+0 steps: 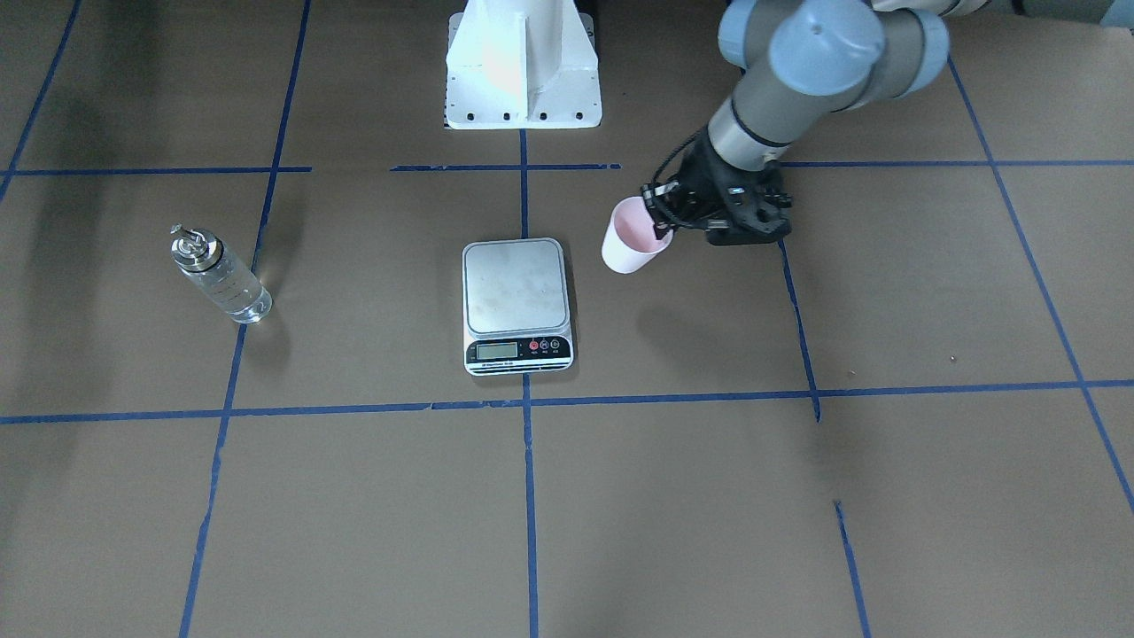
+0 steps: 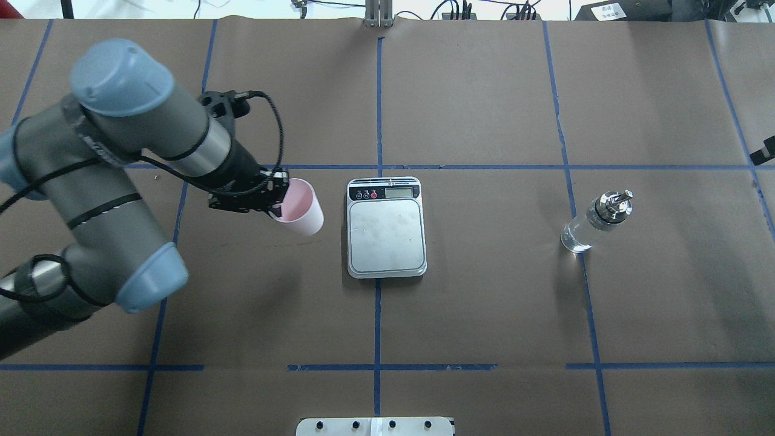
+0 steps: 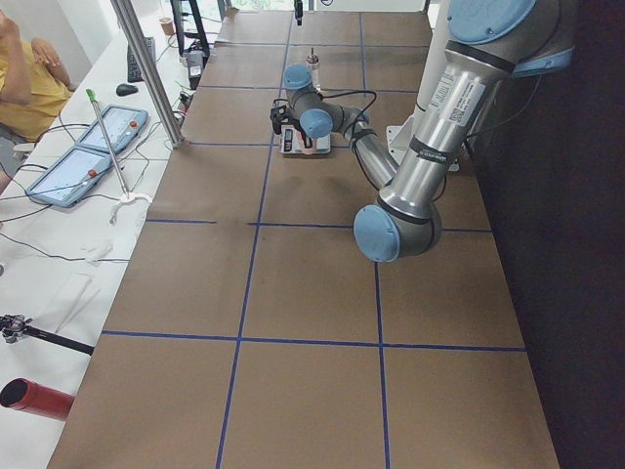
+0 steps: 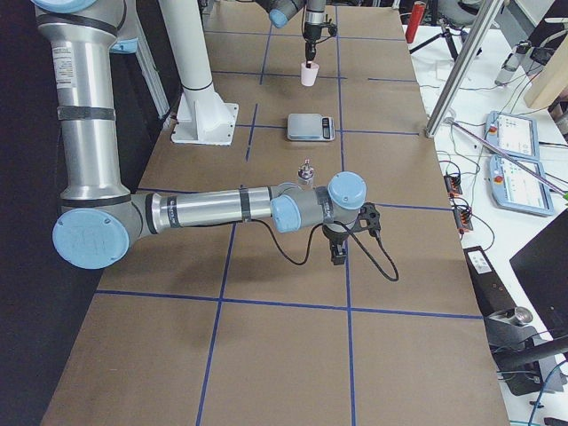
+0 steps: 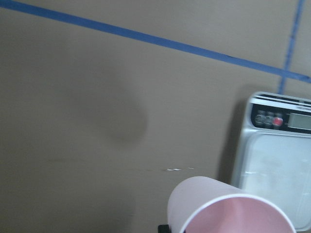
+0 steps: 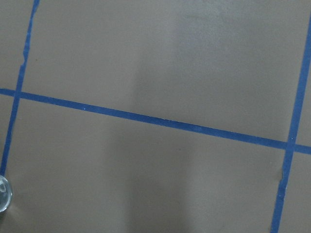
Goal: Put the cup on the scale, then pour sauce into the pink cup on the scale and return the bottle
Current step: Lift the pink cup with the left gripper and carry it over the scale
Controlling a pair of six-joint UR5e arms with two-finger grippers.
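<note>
Next, my left gripper releases the pale pink cup on the middle of the scale's bare silver platform (image 1: 517, 294) (image 5: 286, 177). The cup still hangs tilted just beside the scale.
My left gripper (image 2: 280, 206) is shut on the rim of the pale pink cup (image 2: 300, 209), one finger inside it. The cup (image 1: 631, 244) hangs tilted above the table and casts a shadow below. It is just beside the scale (image 2: 386, 233), apart from it, and the silver platform is bare. In the left wrist view the cup (image 5: 228, 213) fills the bottom edge, with the scale (image 5: 277, 160) to its right. The clear bottle (image 2: 596, 221) with a silver pourer stands alone on the robot's right. My right gripper (image 4: 339, 253) hovers low near the bottle (image 4: 307, 171); whether it is open or shut I cannot tell.
Blue tape lines grid the brown table cover. The white arm pedestal (image 1: 523, 71) stands behind the scale. Operator tablets (image 4: 510, 164) and cables lie on the side bench, and a person (image 3: 24, 88) sits beside it.
</note>
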